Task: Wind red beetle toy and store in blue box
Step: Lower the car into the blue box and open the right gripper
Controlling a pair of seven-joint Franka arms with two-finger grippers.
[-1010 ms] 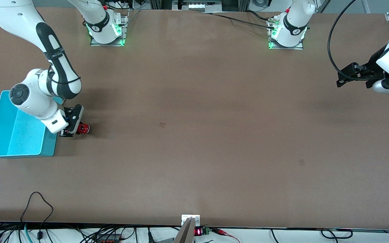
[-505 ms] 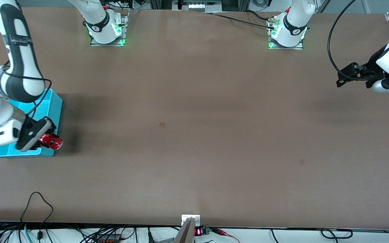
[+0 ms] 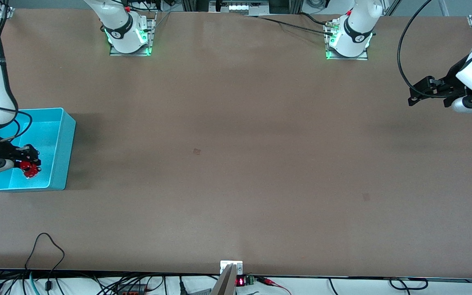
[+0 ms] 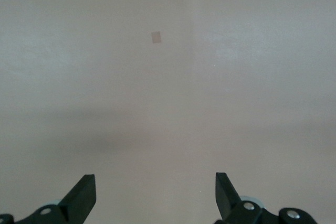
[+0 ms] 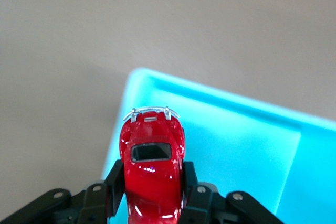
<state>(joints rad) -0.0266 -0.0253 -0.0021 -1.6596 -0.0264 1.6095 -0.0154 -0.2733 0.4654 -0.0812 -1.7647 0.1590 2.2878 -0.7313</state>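
The red beetle toy will go down from my right gripper onto the blue box's bottom, near the box's side (image 3: 46, 156) (image 5: 181, 188) facing the middle of the table.
My right gripper (image 3: 26, 164) is shut on the red beetle toy (image 3: 29, 168) and holds it over the inside of the blue box (image 3: 66, 135), which stands at the right arm's end of the table. In the right wrist view the glossy red toy (image 5: 152, 166) sits clamped between the two black fingers (image 5: 114, 184), its silvery bumper pointing away over the box's turquoise floor (image 5: 241, 150). My left gripper (image 3: 418, 93) is open and empty, held in the air over the left arm's end of the table; its fingertips (image 4: 84, 195) show wide apart above bare table.
A small dark mark (image 3: 196, 151) lies on the brown tabletop near its middle. Cables (image 3: 43, 246) hang along the table's edge nearest the front camera. The arm bases (image 3: 129, 37) stand at the edge farthest from that camera.
My right gripper lifted the red beetle toy from the table beside the box and carried it over the box's wall to above its inside. The left arm has not moved.
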